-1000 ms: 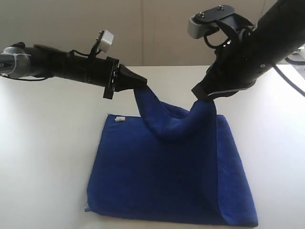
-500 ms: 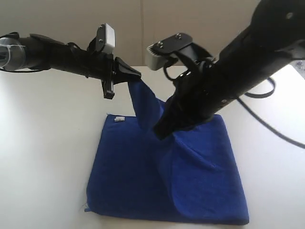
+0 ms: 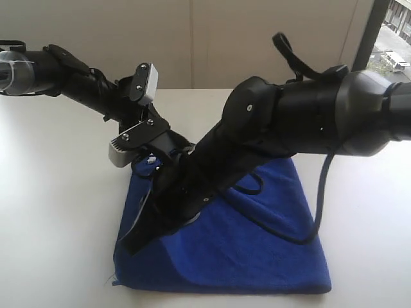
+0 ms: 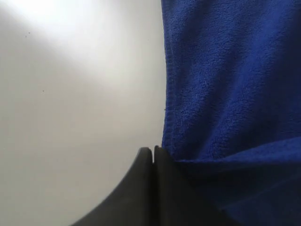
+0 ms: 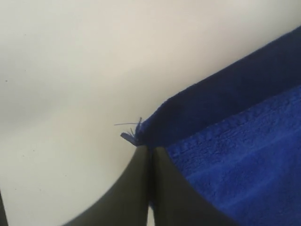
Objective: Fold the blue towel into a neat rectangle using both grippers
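Observation:
Next, I let go of the blue towel's corner with my right gripper on top of the towel's near frayed corner. The towel will then lie doubled over on the table (image 3: 109, 292).
The blue towel (image 3: 257, 250) lies doubled over on the white table (image 3: 58, 192). My right arm crosses low over it from the right. The right gripper (image 3: 131, 245) is down at the towel's near left corner. In the right wrist view the right gripper (image 5: 150, 149) is shut on a frayed corner of the towel (image 5: 244, 155). My left arm comes in from the far left, and its fingertips are hidden in the exterior view behind the right wrist. In the left wrist view the left gripper (image 4: 153, 150) is shut against the hem of the towel (image 4: 225, 84).
A black cable loop (image 3: 282, 234) from the right arm hangs over the towel. The right arm's grey camera box (image 3: 122, 151) sits close to the left arm's white box module (image 3: 145, 83). A wall stands behind the table and a window (image 3: 395, 25) is at the far right.
The right arm has swung from the far right across and down to the near left, carrying its towel corner with it. The left gripper has dropped lower with its corner. The raised fold now lies lower, still held partly raised at the left.

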